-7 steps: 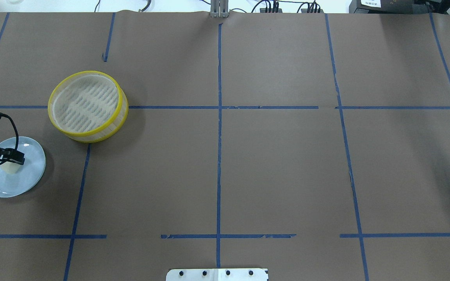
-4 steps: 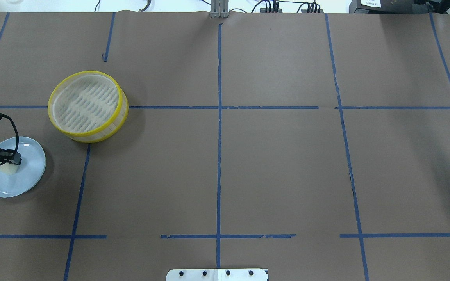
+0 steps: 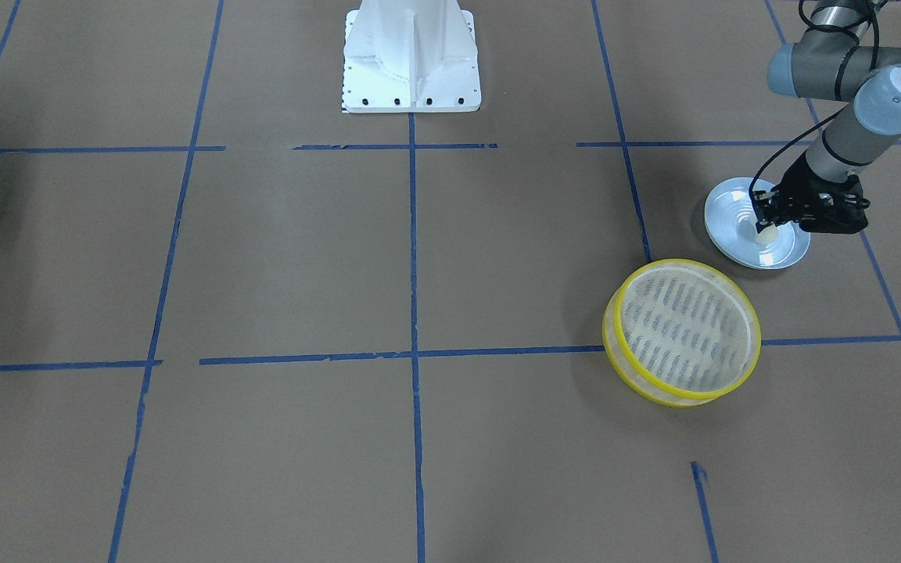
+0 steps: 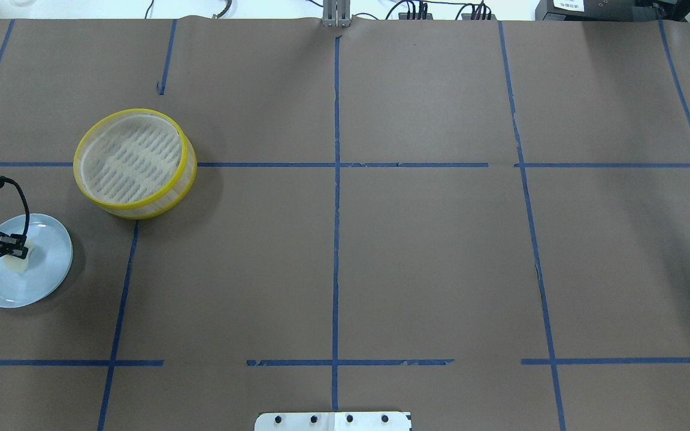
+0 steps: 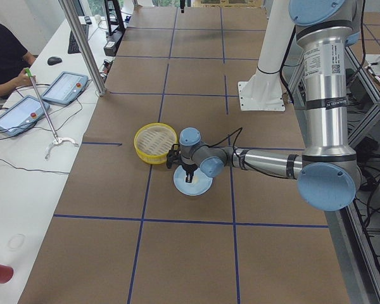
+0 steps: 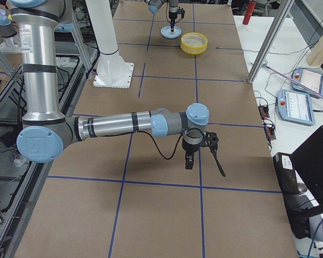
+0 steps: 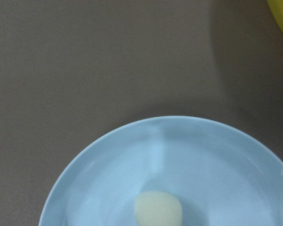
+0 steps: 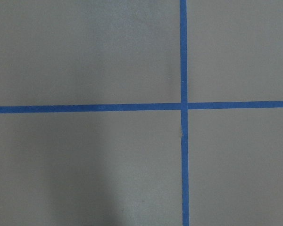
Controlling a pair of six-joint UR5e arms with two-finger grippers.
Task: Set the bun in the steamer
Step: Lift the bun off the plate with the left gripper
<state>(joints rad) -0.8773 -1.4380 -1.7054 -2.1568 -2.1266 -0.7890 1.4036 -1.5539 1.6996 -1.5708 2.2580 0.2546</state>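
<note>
My left gripper has the bun, which still rests on the pale blue plate. It will let go of the bun near the middle of the yellow-rimmed steamer (image 3: 698, 316), a little toward the pale blue plate.
The cream-white bun (image 4: 23, 258) lies on the pale blue plate (image 4: 47, 264) at the table's left edge. My left gripper (image 4: 17, 245) is down on the plate, its jaws closed in on the bun (image 3: 767, 231). The left wrist view shows the bun (image 7: 158, 209) resting on the plate (image 7: 217, 169); no fingers show there. The empty yellow-rimmed steamer (image 4: 132, 158) stands beyond the plate to its right, apart from it, and also shows in the front view (image 3: 685, 328). My right gripper (image 6: 189, 160) hovers over bare table far away; I cannot tell whether it is open.
The white robot base (image 3: 411, 55) stands at the table's near middle. Blue tape lines cross the brown table cover. An operator (image 5: 3, 50) sits beside tablets (image 5: 64, 87) off the far edge.
The left gripper's jaws have narrowed around the bun. The plate has slid slightly toward the robot and to the right. The steamer has not moved.
</note>
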